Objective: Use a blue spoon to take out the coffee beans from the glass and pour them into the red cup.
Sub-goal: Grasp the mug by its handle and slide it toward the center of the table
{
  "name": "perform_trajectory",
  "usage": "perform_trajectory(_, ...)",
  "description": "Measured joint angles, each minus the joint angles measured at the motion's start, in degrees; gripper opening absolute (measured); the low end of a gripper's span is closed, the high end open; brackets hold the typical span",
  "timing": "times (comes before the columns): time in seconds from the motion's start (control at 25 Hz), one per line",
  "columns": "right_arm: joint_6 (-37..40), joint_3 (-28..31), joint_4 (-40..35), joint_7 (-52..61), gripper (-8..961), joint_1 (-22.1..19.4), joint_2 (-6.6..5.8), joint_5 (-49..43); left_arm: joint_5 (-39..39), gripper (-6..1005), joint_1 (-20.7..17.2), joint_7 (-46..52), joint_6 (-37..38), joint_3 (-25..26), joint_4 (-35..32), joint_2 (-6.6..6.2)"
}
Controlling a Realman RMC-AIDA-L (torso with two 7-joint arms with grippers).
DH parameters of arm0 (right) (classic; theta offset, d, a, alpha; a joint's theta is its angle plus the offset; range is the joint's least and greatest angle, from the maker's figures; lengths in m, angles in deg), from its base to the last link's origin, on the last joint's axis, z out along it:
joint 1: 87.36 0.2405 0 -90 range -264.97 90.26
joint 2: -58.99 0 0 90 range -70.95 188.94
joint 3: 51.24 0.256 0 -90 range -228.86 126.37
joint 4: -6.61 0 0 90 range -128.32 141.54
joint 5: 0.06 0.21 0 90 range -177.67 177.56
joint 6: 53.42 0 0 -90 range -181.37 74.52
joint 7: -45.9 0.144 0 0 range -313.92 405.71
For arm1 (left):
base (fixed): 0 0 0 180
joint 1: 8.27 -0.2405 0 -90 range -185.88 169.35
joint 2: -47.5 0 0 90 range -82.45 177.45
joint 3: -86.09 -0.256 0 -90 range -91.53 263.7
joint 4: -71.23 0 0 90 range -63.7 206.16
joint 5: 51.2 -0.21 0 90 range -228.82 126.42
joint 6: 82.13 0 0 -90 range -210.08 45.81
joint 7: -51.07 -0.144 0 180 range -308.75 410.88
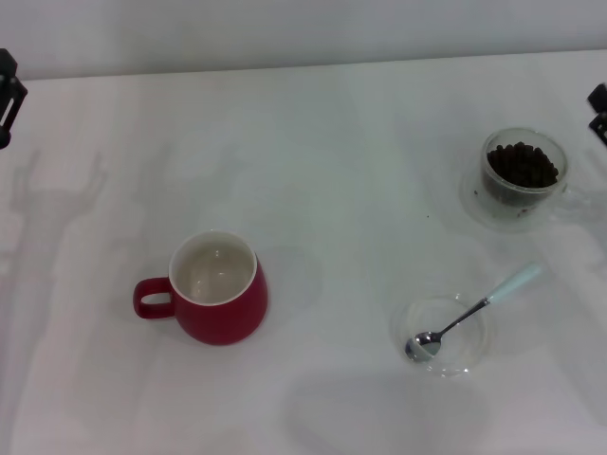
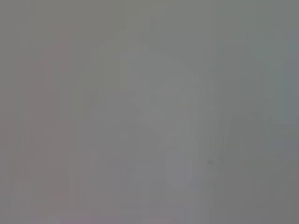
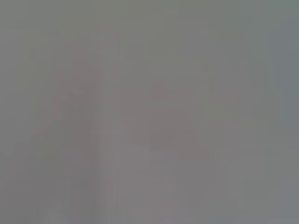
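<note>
I move my left gripper to the red cup's handle (image 1: 148, 298) next and close it there, to hold the red cup for the coffee beans.
The red cup (image 1: 220, 296) stands left of centre on the white table, handle pointing left, its white inside empty. The glass (image 1: 524, 176) sits at the far right, holding a heap of dark coffee beans (image 1: 523, 164). In front of it the blue spoon (image 1: 474, 312) lies with its metal bowl in a shallow clear dish (image 1: 442, 335) and its pale handle pointing back-right. My left gripper (image 1: 8, 95) shows only as a dark part at the far left edge, my right gripper (image 1: 598, 109) only at the far right edge. Both wrist views show only plain grey.
The white table (image 1: 341, 161) stretches to a pale wall at the back. Faint arm shadows fall on the left part of the table.
</note>
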Motion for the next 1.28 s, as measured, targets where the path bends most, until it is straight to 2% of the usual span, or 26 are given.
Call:
perform_trajectory(0.28, 0.42, 1.70, 0.16, 1.56, 874, 0.35, 0.05, 0.50, -0.51, 876, 0.75, -0.21, -1.80, -0.05, 0.12, -0.13)
perform_trajectory(0.72, 1.21, 1.71, -0.45, 3.21, 873, -0.08, -0.13, 0.28, -0.60, 876, -0.60, -2.08, -1.47, -0.80, 0.00, 0.02)
perform_trajectory(0.84, 1.31, 1.50, -0.84, 3.18, 873, -0.06, -0.13, 0.24, -0.65, 877, -3.22, -1.94, 0.34, -1.56, -0.18, 0.00)
perform_trajectory(1.0, 2.09, 1.72, -1.57, 3.38, 873, 0.09, -0.13, 0.22, -1.16, 877, -8.49, -1.92, 2.82, -2.88, -1.38, -0.03)
perform_trajectory(1.28, 3.72, 1.82, -2.51, 2.98, 873, 0.41, -0.13, 0.58, -6.11, 877, -15.49, -1.35, 6.35, -4.65, -1.34, -0.05)
